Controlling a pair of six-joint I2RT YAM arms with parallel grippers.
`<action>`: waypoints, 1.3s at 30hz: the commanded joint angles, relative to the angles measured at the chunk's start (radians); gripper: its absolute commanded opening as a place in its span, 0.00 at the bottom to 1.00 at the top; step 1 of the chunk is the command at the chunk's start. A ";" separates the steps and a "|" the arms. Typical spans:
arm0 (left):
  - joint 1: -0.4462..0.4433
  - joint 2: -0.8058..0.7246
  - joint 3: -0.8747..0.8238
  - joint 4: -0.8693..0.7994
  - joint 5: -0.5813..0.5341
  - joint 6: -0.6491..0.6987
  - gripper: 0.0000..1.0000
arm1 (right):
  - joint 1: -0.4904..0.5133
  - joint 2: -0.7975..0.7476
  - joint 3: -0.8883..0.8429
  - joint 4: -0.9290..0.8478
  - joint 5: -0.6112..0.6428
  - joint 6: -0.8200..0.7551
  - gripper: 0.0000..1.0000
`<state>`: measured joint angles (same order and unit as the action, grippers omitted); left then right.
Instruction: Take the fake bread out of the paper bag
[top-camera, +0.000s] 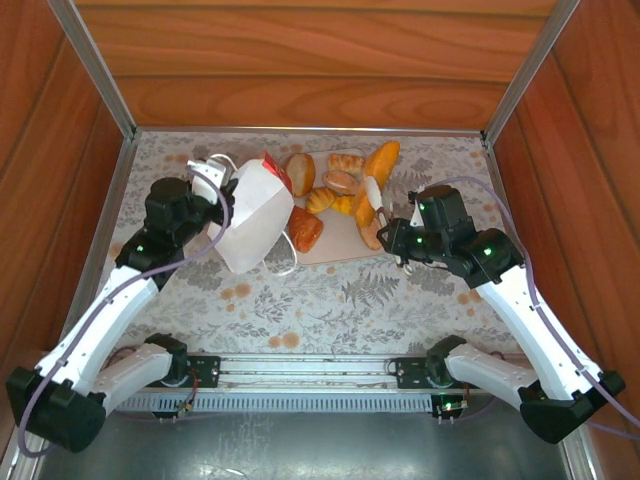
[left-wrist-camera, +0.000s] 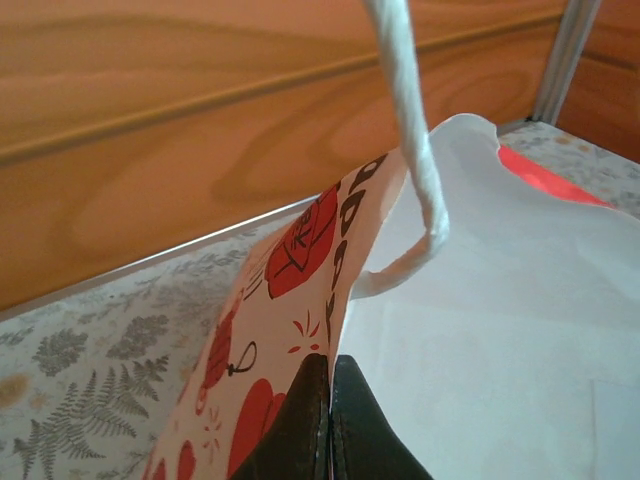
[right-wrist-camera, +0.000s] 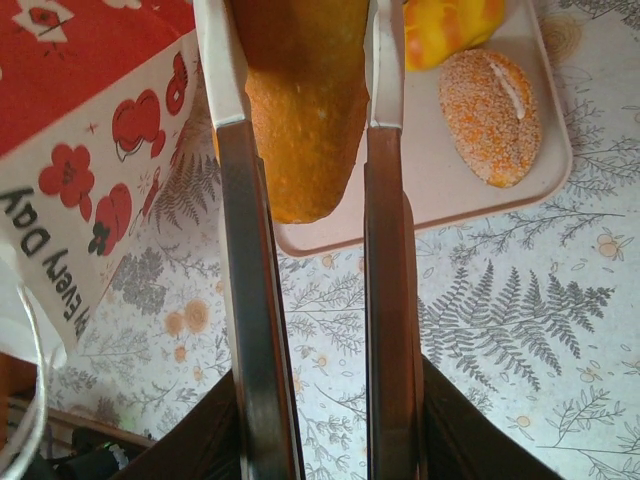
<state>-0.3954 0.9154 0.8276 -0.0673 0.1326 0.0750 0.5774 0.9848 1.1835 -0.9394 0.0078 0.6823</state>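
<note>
The paper bag will stand upright on the tablecloth (top-camera: 237, 232) beside the pale tray, and my left gripper needs to let go of it there.
The paper bag (top-camera: 250, 220) lies tilted on the table, its white side up and its red part toward the tray. My left gripper (top-camera: 215, 180) is shut on the bag's edge; in the left wrist view the black fingertips (left-wrist-camera: 330, 365) pinch the red-printed paper (left-wrist-camera: 270, 320), with a cord handle (left-wrist-camera: 410, 140) looping above. My right gripper (top-camera: 387, 236) is shut on white-tipped tongs, which hold an elongated golden loaf (right-wrist-camera: 300, 130) over the tray. More fake bread lies on the tray: a round roll (top-camera: 298, 172) and a croissant (top-camera: 325, 200).
The pale tray (right-wrist-camera: 450, 200) also holds a sugared oval pastry (right-wrist-camera: 490, 115). A brown roll (top-camera: 305, 228) lies by the bag's mouth. Wooden walls with metal posts (top-camera: 100, 70) enclose the fern-patterned tablecloth (top-camera: 330, 300).
</note>
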 joint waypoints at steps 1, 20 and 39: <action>-0.007 -0.047 -0.013 0.047 -0.038 0.002 0.00 | -0.014 -0.010 -0.005 0.036 0.012 -0.011 0.06; 0.119 0.212 0.368 -0.264 -0.147 -0.483 0.00 | -0.050 0.013 -0.078 0.099 -0.058 0.012 0.06; 0.295 0.396 0.438 -0.358 0.013 -0.729 0.00 | -0.120 -0.017 -0.273 0.357 -0.304 0.059 0.06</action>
<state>-0.1131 1.2945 1.2251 -0.4072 0.1150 -0.6086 0.4725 0.9817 0.9356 -0.7044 -0.2111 0.7296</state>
